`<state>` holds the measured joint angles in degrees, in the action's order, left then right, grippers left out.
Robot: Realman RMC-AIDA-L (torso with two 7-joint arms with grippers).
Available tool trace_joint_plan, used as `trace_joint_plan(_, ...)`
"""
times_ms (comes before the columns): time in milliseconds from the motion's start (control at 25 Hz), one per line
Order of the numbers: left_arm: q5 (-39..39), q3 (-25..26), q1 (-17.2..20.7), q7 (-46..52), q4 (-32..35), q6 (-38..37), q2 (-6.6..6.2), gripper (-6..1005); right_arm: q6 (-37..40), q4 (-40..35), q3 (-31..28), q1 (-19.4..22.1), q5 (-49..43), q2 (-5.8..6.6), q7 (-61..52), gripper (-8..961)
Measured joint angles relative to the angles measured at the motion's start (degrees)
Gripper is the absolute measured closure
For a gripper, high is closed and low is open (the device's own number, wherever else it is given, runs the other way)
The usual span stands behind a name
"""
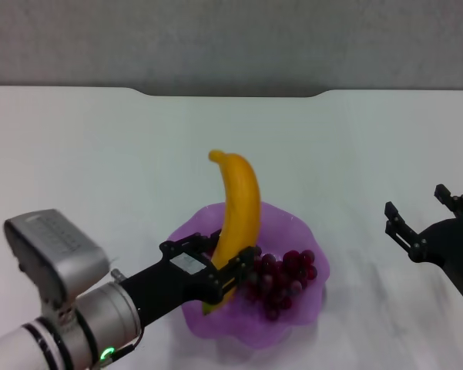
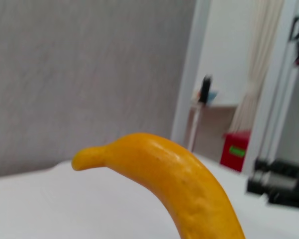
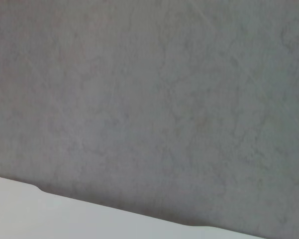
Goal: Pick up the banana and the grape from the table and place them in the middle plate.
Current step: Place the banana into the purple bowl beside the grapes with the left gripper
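Observation:
Next, the left gripper releases the yellow banana in the purple plate [image 1: 217,277] next to the dark red bunch of grapes. The banana now stands steeply over the plate.
The yellow banana [image 1: 243,200] stands steeply over the purple scalloped plate [image 1: 302,230], its lower end down at the plate. My left gripper [image 1: 216,270] is shut on the banana's lower part, with one finger on each side. The left wrist view shows the banana [image 2: 179,184] close up, its tip pointing left. The dark red grape bunch [image 1: 283,276] lies inside the plate, just right of the banana. My right gripper [image 1: 420,204] is open and empty over the table [image 1: 100,169], to the right of the plate.
The white table runs to a notched far edge [image 1: 231,94] with a grey wall behind it; the right wrist view shows only that wall and the table edge [image 3: 20,191]. The right arm shows as a dark shape in the left wrist view [image 2: 283,186].

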<state>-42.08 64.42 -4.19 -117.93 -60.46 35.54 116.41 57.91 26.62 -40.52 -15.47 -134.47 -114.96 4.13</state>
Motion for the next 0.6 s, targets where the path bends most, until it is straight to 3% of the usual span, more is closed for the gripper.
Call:
trace_joint_plan(40, 0.0, 0.0, 0.0, 0.0, 0.0, 0.0, 0.0, 493, 0.0, 0.0, 0.0, 0.0, 0.0, 0.0, 0.0, 77)
trace_joint_plan(120, -6.34, -1.12, -1.0, 6.79, -2.49, -9.52, 0.03, 493, 0.0, 0.0, 0.0, 0.0, 0.0, 0.0, 0.0, 77)
trace_joint_plan(320, -16.78, -3.63, -0.99, 18.22, -8.04, -19.66, -0.41, 493, 0.0, 0.0, 0.22, 0.0, 0.0, 0.0, 0.0, 77)
trace_joint_plan(480, -30.81, -3.41, -2.02, 36.41, -10.83, -17.4, -2.1, 494, 0.0, 0.0, 0.35, 0.0, 0.0, 0.0, 0.0, 77)
trace_joint_plan(600, -44.37, -0.54, -3.78, 50.37, -10.69, -13.15, -1.92, 494, 0.0, 0.0, 0.36, 0.0, 0.0, 0.0, 0.0, 77)
